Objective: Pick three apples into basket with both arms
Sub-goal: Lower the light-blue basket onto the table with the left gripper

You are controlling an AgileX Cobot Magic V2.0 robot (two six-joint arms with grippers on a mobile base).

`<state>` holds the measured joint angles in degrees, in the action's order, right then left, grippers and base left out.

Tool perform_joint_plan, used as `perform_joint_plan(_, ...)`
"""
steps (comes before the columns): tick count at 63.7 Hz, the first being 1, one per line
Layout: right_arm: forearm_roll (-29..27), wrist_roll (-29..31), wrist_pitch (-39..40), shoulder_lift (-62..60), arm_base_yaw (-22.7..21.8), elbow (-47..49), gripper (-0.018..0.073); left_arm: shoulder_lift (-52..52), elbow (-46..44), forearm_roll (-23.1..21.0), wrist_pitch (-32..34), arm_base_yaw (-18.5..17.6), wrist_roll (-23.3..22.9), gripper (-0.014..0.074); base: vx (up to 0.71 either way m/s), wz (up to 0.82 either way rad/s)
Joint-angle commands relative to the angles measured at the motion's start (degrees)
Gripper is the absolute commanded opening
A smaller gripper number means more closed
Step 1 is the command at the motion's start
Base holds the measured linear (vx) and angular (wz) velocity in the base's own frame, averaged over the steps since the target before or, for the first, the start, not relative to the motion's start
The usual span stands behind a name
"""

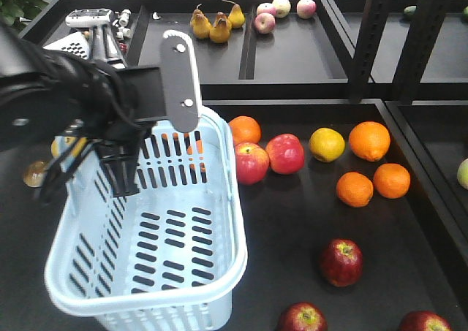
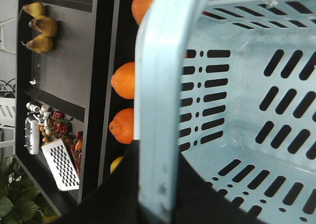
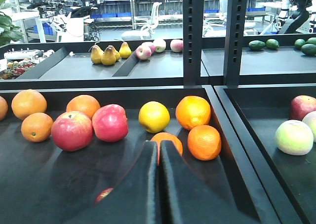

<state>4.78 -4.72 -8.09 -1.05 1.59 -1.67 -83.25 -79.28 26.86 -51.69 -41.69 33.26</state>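
Note:
I should set the basket down on the black tray (image 1: 215, 249) in front of the lighter red apples, using my left gripper.
The pale blue slotted basket (image 1: 219, 221) sits tilted at the front left. My left gripper (image 1: 123, 174) is shut on its handle; in the left wrist view the handle (image 2: 160, 85) runs between the black jaws of that gripper (image 2: 157, 155). Three dark-red apples lie on the black tray to the right of the basket: one (image 1: 341, 261) in the middle, one (image 1: 302, 318) at the front edge, one (image 1: 424, 321) at the front right corner. My right gripper (image 3: 159, 144) is shut and holds nothing, low over the tray. A sliver of a dark-red apple (image 3: 103, 194) shows beside its left finger.
Two lighter red apples (image 1: 251, 163) (image 1: 285, 153), a yellow fruit (image 1: 327, 144) and several oranges (image 1: 369, 140) lie behind the dark apples. Raised tray walls (image 1: 387, 119) and black shelf posts (image 1: 369, 39) stand to the right. Pears (image 1: 212, 25) lie on the far shelf.

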Motion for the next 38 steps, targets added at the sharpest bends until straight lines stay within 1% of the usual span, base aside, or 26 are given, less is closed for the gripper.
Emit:
perform_joint_plan(1, 0.08, 0.43, 4.35, -0.38, -0.26, -0.7, -0.0009, -1.17, -1.5, 1.43, 8.9, 1.91, -0.74, -0.0006, 0.0, 0.0)
perform_joint_plan(7, 0.08, 0.43, 4.35, -0.38, -0.26, -0.7, -0.0009, -4.13, -1.5, 0.77, 12.57, 3.02, -0.69, -0.0006, 0.0, 0.0)
perform_joint_plan(26, 0.08, 0.43, 4.35, -0.38, -0.26, -0.7, -0.0009, -13.44, -1.5, 0.78, 16.17, 3.11, -0.86, -0.0006, 0.0, 0.0)
perform_joint_plan(38, 0.08, 0.43, 4.35, -0.38, -0.26, -0.7, -0.0009, -17.06, -1.5, 0.85, 20.81, 3.11, -3.49, -0.0006, 0.0, 0.0)
